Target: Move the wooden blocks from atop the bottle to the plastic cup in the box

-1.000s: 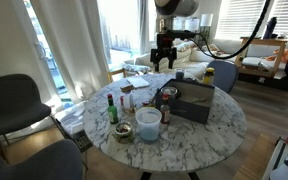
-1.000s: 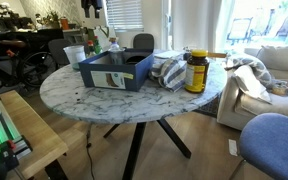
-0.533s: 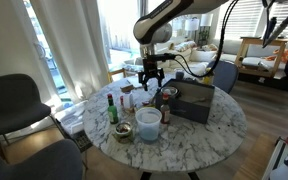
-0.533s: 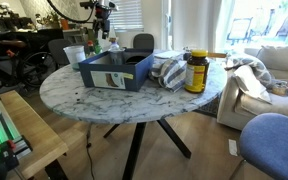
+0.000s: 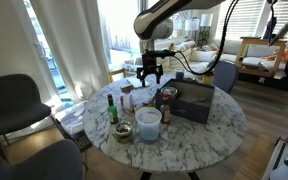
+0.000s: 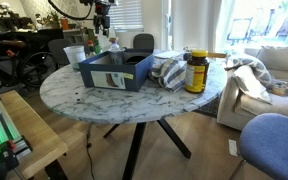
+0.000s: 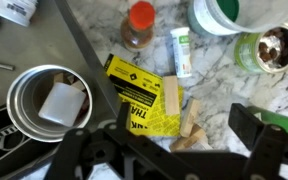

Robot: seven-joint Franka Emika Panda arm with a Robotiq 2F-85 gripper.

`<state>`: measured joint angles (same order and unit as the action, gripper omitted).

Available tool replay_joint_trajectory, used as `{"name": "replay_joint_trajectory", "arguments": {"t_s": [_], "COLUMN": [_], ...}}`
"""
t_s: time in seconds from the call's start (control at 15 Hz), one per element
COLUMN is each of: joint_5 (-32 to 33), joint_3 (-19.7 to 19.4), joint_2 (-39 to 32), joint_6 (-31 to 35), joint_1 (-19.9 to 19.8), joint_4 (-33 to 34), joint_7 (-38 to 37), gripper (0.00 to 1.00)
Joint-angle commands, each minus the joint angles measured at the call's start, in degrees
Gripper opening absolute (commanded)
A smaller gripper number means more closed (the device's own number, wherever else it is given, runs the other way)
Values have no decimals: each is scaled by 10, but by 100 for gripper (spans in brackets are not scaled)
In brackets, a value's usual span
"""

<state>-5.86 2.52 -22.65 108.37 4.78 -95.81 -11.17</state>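
The gripper I have will next close on the wooden blocks atop the bottle (image 5: 126, 89) beside the green bottle, and leave the loose blocks on the yellow packet.
In the wrist view several light wooden blocks (image 7: 171, 98) lie loose, partly on a yellow packet (image 7: 134, 92) and partly on the marble table. My gripper (image 7: 186, 122) hangs open and empty straight above them, one dark finger on each side. A round cup (image 7: 46, 100) with a white piece inside sits at the left, behind the dark box edge (image 7: 84, 60). A brown bottle with an orange cap (image 7: 138, 26) stands beyond the blocks. The gripper (image 5: 149, 72) is above the table's far side in an exterior view.
A white tube (image 7: 181, 52), a green-rimmed tub (image 7: 224, 14) and a jar (image 7: 269, 48) lie near the blocks. The exterior views show the dark box (image 5: 194, 100), a white cup (image 5: 147, 120), a green bottle (image 5: 111, 108), the blue box (image 6: 114, 68) and a yellow jar (image 6: 196, 70).
The arm swung left and came down from beside the box to over the bottles and blocks. In the last half second it has risen a little.
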Motion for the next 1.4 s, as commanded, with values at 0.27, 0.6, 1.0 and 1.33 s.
{"name": "replay_joint_trajectory", "arguments": {"t_s": [0.27, 0.6, 1.0, 1.33], "joint_5": [-38, -22, -54, -65], "joint_3": [-11, -29, -20, -25], "joint_2": [-40, -76, -78, -119], "joint_6": [143, 141, 163, 183], "joint_1": [24, 59, 58, 74], "joint_4": [66, 127, 118, 155], "joint_7": [-179, -370, -443, -592], "gripper": [100, 100, 100, 100]}}
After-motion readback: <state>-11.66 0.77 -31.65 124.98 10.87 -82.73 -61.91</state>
